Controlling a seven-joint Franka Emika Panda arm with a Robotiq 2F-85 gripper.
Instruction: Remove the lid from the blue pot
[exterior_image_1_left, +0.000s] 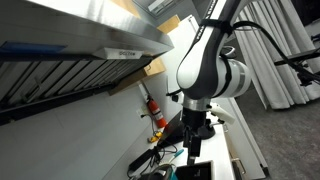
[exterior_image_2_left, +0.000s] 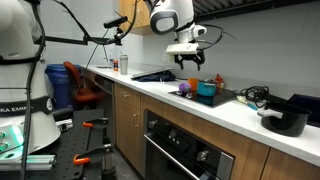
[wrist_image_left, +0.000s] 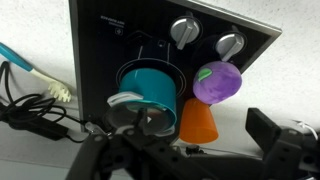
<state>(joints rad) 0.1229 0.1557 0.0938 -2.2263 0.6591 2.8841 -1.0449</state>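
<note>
The robot's gripper will next move down to the clear glass lid's dark knob (exterior_image_1_left: 168, 170) (wrist_image_left: 142, 116) at the blue pot's near rim and close there.
The blue pot (wrist_image_left: 150, 82) sits on a black stovetop (wrist_image_left: 110, 35); it also shows in an exterior view (exterior_image_2_left: 205, 91). A clear glass lid (wrist_image_left: 128, 106) with a dark knob lies tilted at the pot's near rim, shifted off centre; I cannot tell whether it rests on the rim or beside it. My gripper (wrist_image_left: 185, 150) hangs above the pot, open and empty, with one finger at the right and the other low at the left. In an exterior view the gripper (exterior_image_2_left: 189, 62) is a short way above the pot.
A purple toy (wrist_image_left: 218, 82) and an orange cup (wrist_image_left: 199, 122) stand right beside the pot. Two stove knobs (wrist_image_left: 184, 30) are at the front. Cables (wrist_image_left: 35, 105) lie to the left. A black pot (exterior_image_2_left: 285, 119) sits farther along the white counter (exterior_image_2_left: 240, 122).
</note>
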